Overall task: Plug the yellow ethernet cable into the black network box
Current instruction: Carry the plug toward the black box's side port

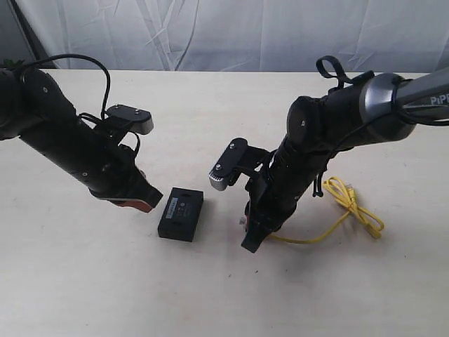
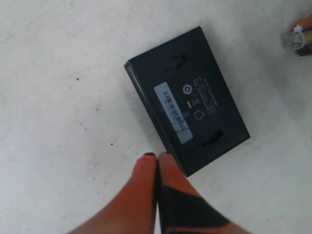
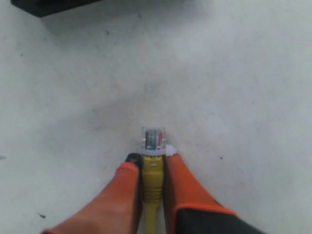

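The fingers of my right gripper sit close behind the clear plug, leaving little to insert, so I need to open them and grip the yellow cable's ribbed boot (image 3: 152, 196) farther back.
The black network box (image 1: 181, 213) lies flat on the table, its white label (image 2: 171, 112) facing up. My left gripper (image 1: 153, 201) is shut with nothing in it, its fingertips (image 2: 157, 157) right beside the box's left edge. The right gripper (image 1: 247, 223) is shut on the yellow ethernet cable (image 1: 351, 205) just behind its clear plug (image 3: 153, 139), which points at the box. The cable trails back to a knotted loop (image 1: 365, 217) on the right. A corner of the box (image 3: 44, 6) shows in the right wrist view. The plug (image 2: 295, 40) also shows in the left wrist view.
A pale tabletop (image 1: 210, 105) runs back to a white curtain (image 1: 231, 31). Black robot cables (image 1: 77, 63) loop over the left arm.
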Robot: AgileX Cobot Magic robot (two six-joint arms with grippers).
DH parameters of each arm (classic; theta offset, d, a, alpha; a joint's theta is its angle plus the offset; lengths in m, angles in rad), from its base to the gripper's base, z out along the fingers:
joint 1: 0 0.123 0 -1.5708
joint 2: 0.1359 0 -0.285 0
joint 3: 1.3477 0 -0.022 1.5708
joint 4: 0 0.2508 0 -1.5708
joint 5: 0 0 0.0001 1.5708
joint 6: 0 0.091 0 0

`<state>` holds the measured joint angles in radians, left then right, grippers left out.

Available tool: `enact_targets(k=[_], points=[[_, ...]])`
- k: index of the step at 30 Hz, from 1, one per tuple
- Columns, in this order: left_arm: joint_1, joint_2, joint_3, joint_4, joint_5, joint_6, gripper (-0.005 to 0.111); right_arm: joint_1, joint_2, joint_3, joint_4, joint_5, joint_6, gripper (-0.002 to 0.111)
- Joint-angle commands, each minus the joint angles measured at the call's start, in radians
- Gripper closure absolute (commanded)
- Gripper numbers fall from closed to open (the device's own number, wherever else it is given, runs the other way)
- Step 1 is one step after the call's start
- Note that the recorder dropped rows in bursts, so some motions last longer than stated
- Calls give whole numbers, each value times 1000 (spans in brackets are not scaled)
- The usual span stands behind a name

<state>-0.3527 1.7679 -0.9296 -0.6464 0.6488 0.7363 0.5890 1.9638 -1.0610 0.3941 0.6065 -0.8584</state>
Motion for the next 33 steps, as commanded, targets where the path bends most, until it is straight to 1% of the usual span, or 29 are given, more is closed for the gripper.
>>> enact_targets(k=[1,6,7,8,12,14,16,21,25,27,30,33], points=[[2,1,4,-14,-3,-1,107,0,5,-1,-1,12,-2,109],[2,1,4,-14,-3,-1,107,0,5,-1,-1,12,-2,109],[2,1,4,-14,-3,-1,107,0,3,-1,0,11,-2,107],[2,1,4,-14,-3,-1,107,0,-3,-1,0,11,-2,100],[2,1,4,-14,-3,-1,107,0,-20,-1,0,11,-2,60],[2,1,4,-14,-3,-1,107,0,-22,-1,0,14,-2,52],[2,1,4,-14,-3,-1,107,0,-33,-1,0,15,-2,50],[2,1,4,-14,1,1,107,0,-106,-1,-10,38,16,50],[2,1,4,-12,9,1,107,-1,-153,2,-121,97,81,50],[2,1,4,-10,8,1,107,-1,-158,28,-148,82,111,50],[2,1,4,-10,8,1,107,-1,-158,70,-110,38,111,50],[2,1,4,-10,6,1,107,3,-154,94,-63,9,51,50]])
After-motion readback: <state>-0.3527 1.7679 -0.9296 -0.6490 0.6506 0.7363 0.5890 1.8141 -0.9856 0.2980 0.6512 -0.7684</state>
